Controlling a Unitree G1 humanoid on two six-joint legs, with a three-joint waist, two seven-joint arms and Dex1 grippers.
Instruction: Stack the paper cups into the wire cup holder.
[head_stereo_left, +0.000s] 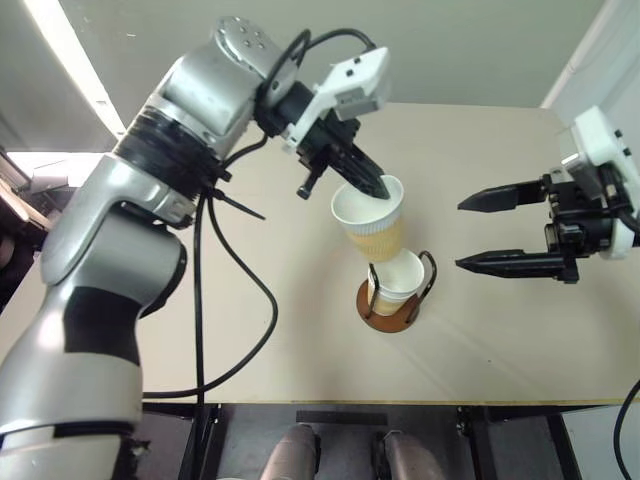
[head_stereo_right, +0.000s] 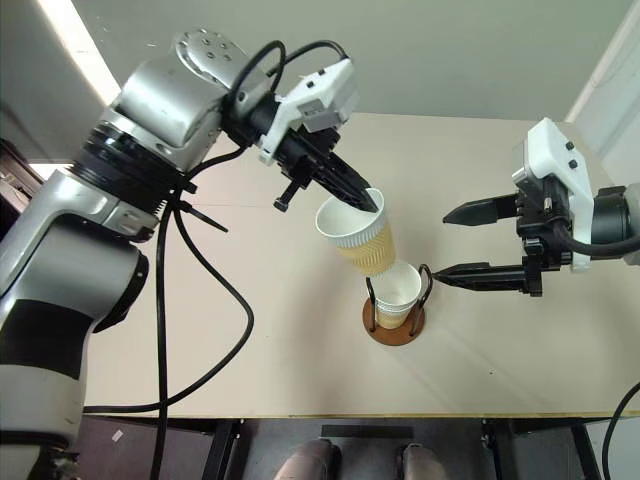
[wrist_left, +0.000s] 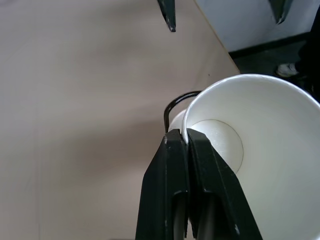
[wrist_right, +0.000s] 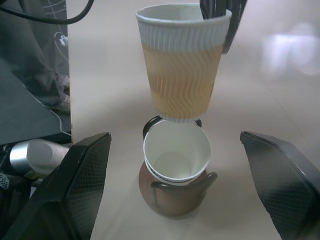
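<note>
Next, my left gripper releases its cup inside the upright paper cup (head_stereo_left: 401, 275) standing in the wire cup holder. The held cup hangs tilted just above the holder.
My left gripper (head_stereo_left: 383, 190) is shut on the rim of a paper cup (head_stereo_left: 375, 228), one finger inside and one outside. The cup, white at the rim with a tan ribbed wall, hangs tilted just above the wire cup holder (head_stereo_left: 385, 318). The holder has a rust-brown disc base (wrist_right: 172, 202) and black wire loops. A second paper cup (wrist_right: 176, 152) stands upright in it, with another rim showing just under its own. My right gripper (head_stereo_right: 440, 247) stands open to the right of the holder, level with it, holding nothing.
The holder stands on a tan table (head_stereo_left: 250, 340), near its front edge (head_stereo_left: 400, 403). A black cable (head_stereo_left: 235, 300) hangs from my left arm over the table's left part. The table's front edge (wrist_left: 215, 45) runs past the holder.
</note>
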